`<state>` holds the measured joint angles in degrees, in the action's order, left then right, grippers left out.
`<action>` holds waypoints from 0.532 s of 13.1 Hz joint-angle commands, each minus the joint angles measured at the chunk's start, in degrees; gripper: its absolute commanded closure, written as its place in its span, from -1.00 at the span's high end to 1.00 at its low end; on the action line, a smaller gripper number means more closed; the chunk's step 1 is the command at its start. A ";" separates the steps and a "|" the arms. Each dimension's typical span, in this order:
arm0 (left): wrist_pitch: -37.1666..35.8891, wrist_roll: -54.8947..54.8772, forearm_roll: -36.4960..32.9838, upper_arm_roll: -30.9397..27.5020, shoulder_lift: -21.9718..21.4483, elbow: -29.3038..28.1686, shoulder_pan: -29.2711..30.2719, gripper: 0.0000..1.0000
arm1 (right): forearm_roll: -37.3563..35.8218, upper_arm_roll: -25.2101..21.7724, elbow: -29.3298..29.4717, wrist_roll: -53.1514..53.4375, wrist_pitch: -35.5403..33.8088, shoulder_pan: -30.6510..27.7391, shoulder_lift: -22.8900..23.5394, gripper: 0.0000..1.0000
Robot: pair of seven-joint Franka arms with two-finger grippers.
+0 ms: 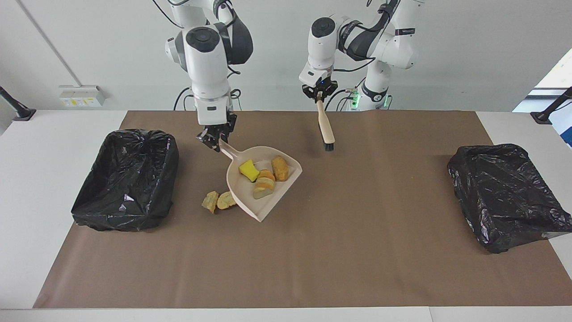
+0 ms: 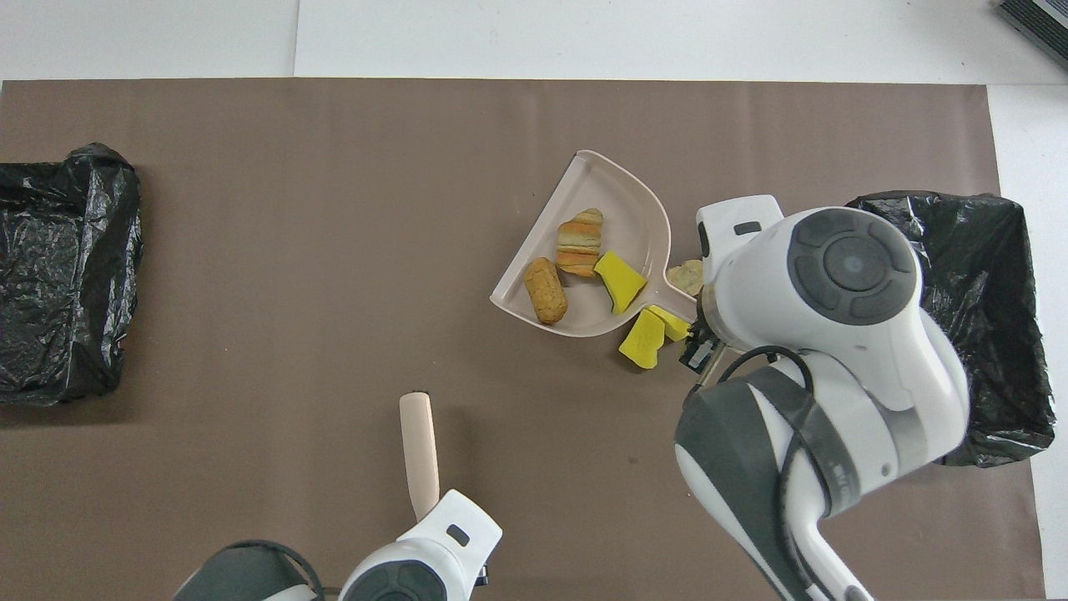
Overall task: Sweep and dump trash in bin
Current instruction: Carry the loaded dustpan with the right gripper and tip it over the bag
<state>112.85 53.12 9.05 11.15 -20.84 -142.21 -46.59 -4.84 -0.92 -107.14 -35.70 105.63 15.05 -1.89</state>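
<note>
The brush, now hanging bristles down over the mat, will be let go by my left gripper on the bare brown mat [image 2: 496,553] between my arms, close to the mat's near edge.
My right gripper [image 1: 215,136] is shut on the handle of the beige dustpan [image 1: 250,201], which hangs tilted above the mat. In the pan lie three bits of trash: a yellow sponge chunk [image 1: 248,170], a striped pastry [image 1: 263,182] and a brown bread piece [image 1: 280,168]. On the mat beneath it lie two golden pieces [image 1: 217,201] and two yellow sponge chunks [image 2: 647,338]; in the facing view the pan hides those chunks. My left gripper [image 1: 319,95] is shut on the handle of a brush [image 1: 325,127], which hangs bristles down over the mat.
One black-lined bin [image 1: 125,179] stands at the right arm's end of the table, another [image 1: 505,197] at the left arm's end. A brown mat [image 1: 313,250] covers the table between them.
</note>
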 commanded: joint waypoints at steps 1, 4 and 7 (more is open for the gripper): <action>4.65 5.39 0.09 -0.86 1.32 -1.31 -6.04 -1.00 | -0.08 0.39 2.90 -7.16 -5.32 -7.99 -1.10 -1.00; 7.29 6.91 1.93 -0.86 4.40 -1.40 -9.39 -1.00 | 0.36 0.39 3.26 -17.53 -6.84 -17.48 -1.10 -1.00; 8.00 6.47 2.82 -0.86 5.37 -1.84 -10.70 -1.00 | 0.36 0.30 3.26 -27.19 -6.58 -25.65 -1.10 -1.00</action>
<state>119.33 59.26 10.83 11.17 -15.56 -142.97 -55.27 -4.82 -1.48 -104.62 -57.27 99.68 -6.18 -3.12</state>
